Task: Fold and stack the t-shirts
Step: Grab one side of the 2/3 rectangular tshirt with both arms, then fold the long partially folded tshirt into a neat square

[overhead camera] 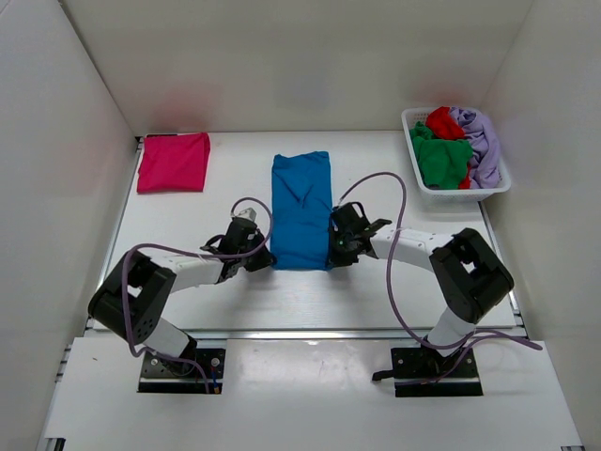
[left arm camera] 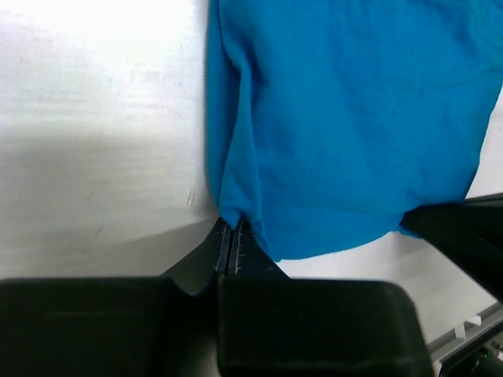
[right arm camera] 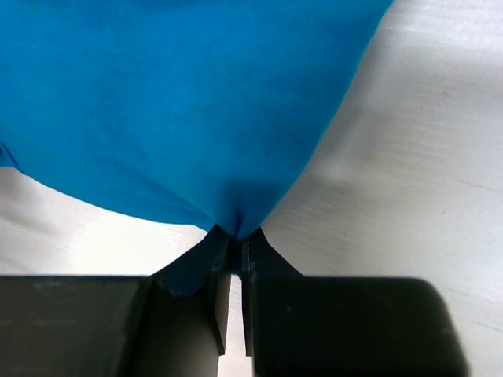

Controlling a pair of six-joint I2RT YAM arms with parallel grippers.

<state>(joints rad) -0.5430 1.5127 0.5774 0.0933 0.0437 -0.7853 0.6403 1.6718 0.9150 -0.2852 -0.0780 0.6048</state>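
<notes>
My left gripper needs to let go of the bright blue t-shirt's near corner on the strip's side edge (overhead camera: 274,201), just beyond its middle.
The bright blue t-shirt (overhead camera: 301,209) lies folded into a long strip in the middle of the table. My left gripper (overhead camera: 260,256) is shut on its near left corner (left arm camera: 236,206). My right gripper (overhead camera: 335,252) is shut on its near right corner (right arm camera: 236,212). The near edge is slightly lifted. The magenta-pink t-shirt (overhead camera: 174,161) lies folded at the far left. Green (overhead camera: 441,158), red (overhead camera: 444,122) and lavender (overhead camera: 483,143) shirts are piled in the basket.
A white lattice basket (overhead camera: 421,191) stands at the far right corner. White walls enclose the table on three sides. My right gripper's black body (left arm camera: 464,232) shows at the edge of the left wrist view.
</notes>
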